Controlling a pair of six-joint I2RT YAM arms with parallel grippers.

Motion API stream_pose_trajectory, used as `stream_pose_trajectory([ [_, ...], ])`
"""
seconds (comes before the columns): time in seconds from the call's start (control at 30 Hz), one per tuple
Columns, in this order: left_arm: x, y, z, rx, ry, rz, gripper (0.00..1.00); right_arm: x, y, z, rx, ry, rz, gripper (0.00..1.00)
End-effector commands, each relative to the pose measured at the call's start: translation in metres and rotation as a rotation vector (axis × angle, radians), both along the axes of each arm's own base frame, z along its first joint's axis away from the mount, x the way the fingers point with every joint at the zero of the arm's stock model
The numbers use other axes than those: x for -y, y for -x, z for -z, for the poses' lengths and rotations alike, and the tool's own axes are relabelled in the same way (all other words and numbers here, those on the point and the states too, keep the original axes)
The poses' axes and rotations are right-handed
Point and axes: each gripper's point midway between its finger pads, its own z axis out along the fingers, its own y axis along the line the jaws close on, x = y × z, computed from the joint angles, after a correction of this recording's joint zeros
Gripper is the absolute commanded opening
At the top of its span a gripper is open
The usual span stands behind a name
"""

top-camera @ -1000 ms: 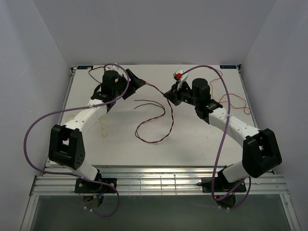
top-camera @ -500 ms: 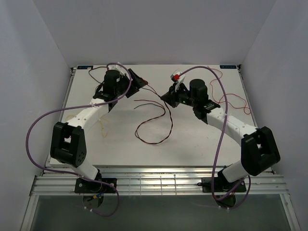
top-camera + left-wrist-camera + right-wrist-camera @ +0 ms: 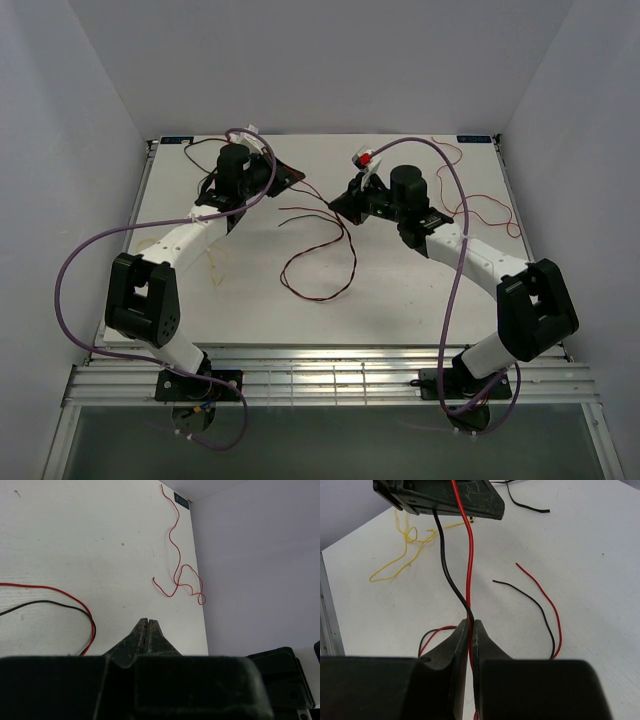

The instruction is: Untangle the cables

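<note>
Next, my right gripper opens and takes the red cable alone [image 3: 470, 542] near my left gripper, as it now pinches the red and black cables together where they cross.
A red cable [image 3: 469, 570] and a black cable [image 3: 445, 565] rise in loose bends from my right gripper [image 3: 471, 623], which is shut on both. They run up to the left gripper's fingers [image 3: 440, 497]. The red one crosses the finger's face and the black one goes behind its lower edge; whether either is pinched there does not show. In its own view my left gripper [image 3: 148, 621] is shut, with nothing visible between its tips. From above, the left gripper [image 3: 296, 176] and right gripper [image 3: 336, 205] hang close together over the back middle of the table. The pair's slack loops below them [image 3: 321, 297].
A loose red cable [image 3: 487, 208] [image 3: 177, 545] lies at the back right near the wall. A yellow cable [image 3: 402, 555] [image 3: 213, 268] lies left of centre. A black cable [image 3: 200, 147] lies at the back left corner. Thick purple cables arc over both arms.
My left gripper has gone from open to shut and turned a little beside the raised cables. The right gripper, still shut on them, has edged left towards it.
</note>
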Motion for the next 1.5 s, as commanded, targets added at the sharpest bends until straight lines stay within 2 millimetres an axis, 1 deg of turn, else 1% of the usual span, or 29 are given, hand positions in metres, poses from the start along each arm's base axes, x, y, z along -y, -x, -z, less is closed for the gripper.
stream_pose_trajectory([
  [0.0, 0.006, 0.015, -0.026, 0.065, 0.028, 0.04, 0.0, -0.015, -0.005, -0.015, 0.05, -0.037, -0.012, 0.08],
  [0.1, 0.005, 0.017, -0.026, 0.077, 0.017, 0.039, 0.0, -0.024, 0.003, -0.014, 0.041, -0.049, -0.07, 0.09],
  [0.17, 0.005, 0.019, -0.027, 0.084, 0.008, 0.038, 0.0, -0.026, 0.007, -0.011, 0.03, -0.052, -0.09, 0.14],
  [0.2, 0.004, 0.02, -0.027, 0.089, 0.004, 0.038, 0.0, -0.027, 0.008, -0.012, 0.033, -0.053, -0.1, 0.24],
  [0.27, 0.004, 0.022, -0.029, 0.096, -0.004, 0.044, 0.0, -0.027, 0.012, -0.011, 0.036, -0.049, -0.121, 0.31],
  [0.3, 0.005, 0.023, -0.029, 0.098, -0.008, 0.047, 0.0, -0.028, 0.014, -0.013, 0.043, -0.043, -0.137, 0.42],
  [0.33, 0.004, 0.024, -0.029, 0.099, -0.011, 0.047, 0.0, -0.028, 0.018, -0.008, 0.042, -0.014, -0.167, 0.48],
  [0.37, 0.005, 0.026, -0.029, 0.103, -0.015, 0.057, 0.0, -0.029, 0.019, -0.006, 0.039, 0.0, -0.177, 0.51],
  [0.4, 0.006, 0.027, -0.029, 0.105, -0.016, 0.063, 0.0, -0.03, 0.018, -0.01, 0.051, 0.006, -0.189, 0.59],
  [0.43, 0.007, 0.029, -0.028, 0.104, -0.019, 0.072, 0.0, -0.03, 0.02, -0.008, 0.05, 0.016, -0.207, 0.63],
  [0.47, 0.008, 0.031, -0.029, 0.108, -0.019, 0.082, 0.0, -0.03, 0.02, -0.003, 0.024, 0.028, -0.208, 0.66],
  [0.5, 0.009, 0.034, -0.029, 0.113, -0.024, 0.099, 0.0, -0.031, 0.019, -0.005, 0.043, 0.037, -0.217, 0.7],
  [0.57, 0.011, 0.037, -0.03, 0.119, -0.032, 0.118, 0.0, -0.031, 0.018, -0.007, 0.056, 0.044, -0.215, 0.71],
  [0.63, 0.013, 0.041, -0.03, 0.131, -0.044, 0.132, 0.0, -0.03, 0.012, -0.014, 0.078, 0.047, -0.189, 0.72],
  [0.7, 0.014, 0.045, -0.031, 0.139, -0.053, 0.145, 0.0, -0.029, 0.008, -0.018, 0.094, 0.061, -0.18, 0.73],
  [0.73, 0.015, 0.046, -0.031, 0.14, -0.056, 0.151, 0.0, -0.029, 0.005, -0.017, 0.093, 0.068, -0.169, 0.73],
  [0.77, 0.016, 0.047, -0.03, 0.139, -0.061, 0.154, 0.0, -0.03, 0.001, -0.024, 0.108, 0.065, -0.162, 0.73],
  [0.83, 0.018, 0.05, -0.033, 0.149, -0.063, 0.161, 0.0, -0.031, -0.002, -0.022, 0.098, 0.071, -0.159, 0.71],
  [0.97, 0.02, 0.054, -0.037, 0.164, -0.067, 0.168, 0.0, -0.036, -0.006, -0.025, 0.09, 0.047, -0.158, 0.68],
  [1.0, 0.022, 0.056, -0.038, 0.165, -0.068, 0.171, 0.0, -0.037, -0.007, -0.025, 0.089, 0.043, -0.153, 0.63],
  [1.07, 0.023, 0.057, -0.04, 0.171, -0.071, 0.172, 0.0, -0.039, -0.01, -0.025, 0.084, 0.037, -0.149, 0.57],
  [1.13, 0.023, 0.058, -0.04, 0.174, -0.078, 0.171, 0.0, -0.04, -0.013, -0.025, 0.078, 0.034, -0.143, 0.44],
  [1.17, 0.022, 0.058, -0.041, 0.178, -0.082, 0.168, 0.0, -0.041, -0.012, -0.026, 0.078, 0.032, -0.147, 0.41],
  [1.27, 0.022, 0.058, -0.04, 0.177, -0.091, 0.16, 0.0, -0.043, -0.008, -0.032, 0.091, 0.014, -0.179, 0.22],
  [1.3, 0.021, 0.058, -0.039, 0.176, -0.092, 0.158, 0.0, -0.044, -0.006, -0.032, 0.093, 0.01, -0.188, 0.1],
  [1.33, 0.021, 0.058, -0.039, 0.175, -0.094, 0.157, 0.0, -0.044, -0.001, -0.034, 0.095, 0.003, -0.211, 0.08],
  [1.4, 0.022, 0.058, -0.038, 0.173, -0.094, 0.164, 0.0, -0.045, 0.003, -0.039, 0.119, -0.015, -0.233, 0.08],
  [1.43, 0.023, 0.058, -0.038, 0.173, -0.095, 0.169, 0.0, -0.045, 0.01, -0.04, 0.121, -0.023, -0.261, 0.08],
  [1.47, 0.024, 0.058, -0.039, 0.176, -0.095, 0.174, 0.0, -0.045, 0.012, -0.041, 0.126, -0.028, -0.269, 0.08],
])
